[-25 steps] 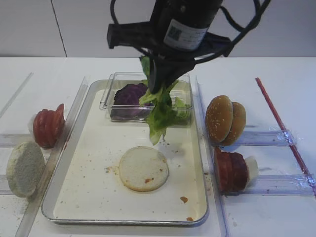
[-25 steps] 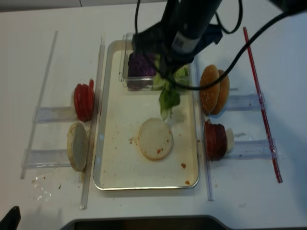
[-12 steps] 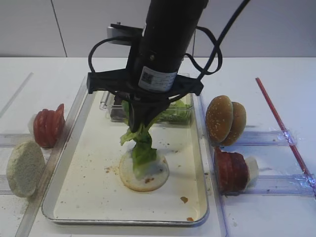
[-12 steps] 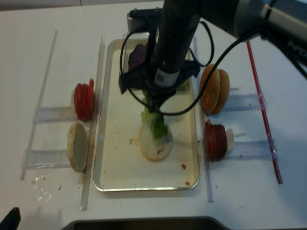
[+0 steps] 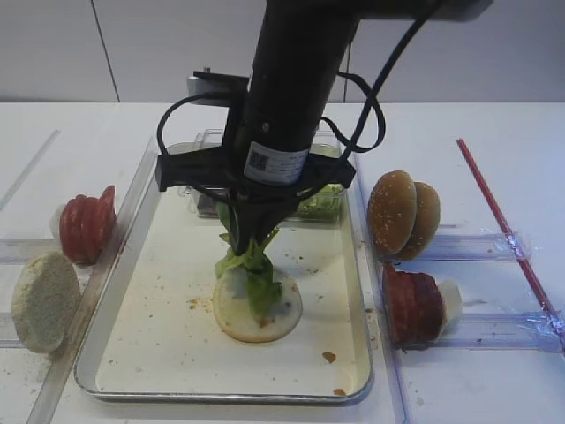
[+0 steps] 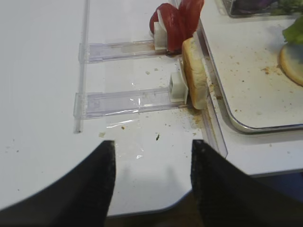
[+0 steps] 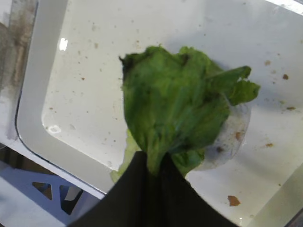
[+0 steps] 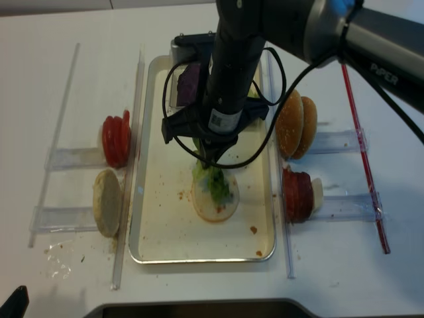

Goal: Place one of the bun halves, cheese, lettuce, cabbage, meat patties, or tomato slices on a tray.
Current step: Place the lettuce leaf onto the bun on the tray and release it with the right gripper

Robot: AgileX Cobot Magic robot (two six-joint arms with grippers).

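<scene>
I will use my right gripper to set the lettuce down and release it on top of the pale flat bun half point(image 8: 215, 191) point(image 7: 187, 121) in the silver tray.
My right gripper point(image 5: 250, 238) is shut on the lettuce point(image 5: 256, 276), a ruffled green clump hanging from its tips. The leaves' lower end rests on a pale flat bun half point(image 5: 265, 316) lying in the silver tray point(image 5: 88, 358). In the right wrist view the lettuce point(image 7: 175, 109) covers most of that bun half point(image 7: 238, 137), pinched between the black jaws of the right gripper point(image 7: 154, 163). My left gripper point(image 6: 152, 156) stands open over bare table, left of the tray point(image 6: 246, 125). Purple cabbage point(image 8: 189, 83) sits in a clear box at the tray's far end.
Tomato slices point(image 5: 86, 225) and a floury bun half point(image 5: 44, 300) stand on clear racks to the tray's left. Sesame bun halves point(image 5: 402, 215) and a stack of dark red-brown slices point(image 5: 413, 305) stand on racks to the right. A red rod point(image 5: 503, 221) lies far right.
The right gripper carried the lettuce from above the clear box towards the near side and down; its lower leaves now lie on the bun half in the tray.
</scene>
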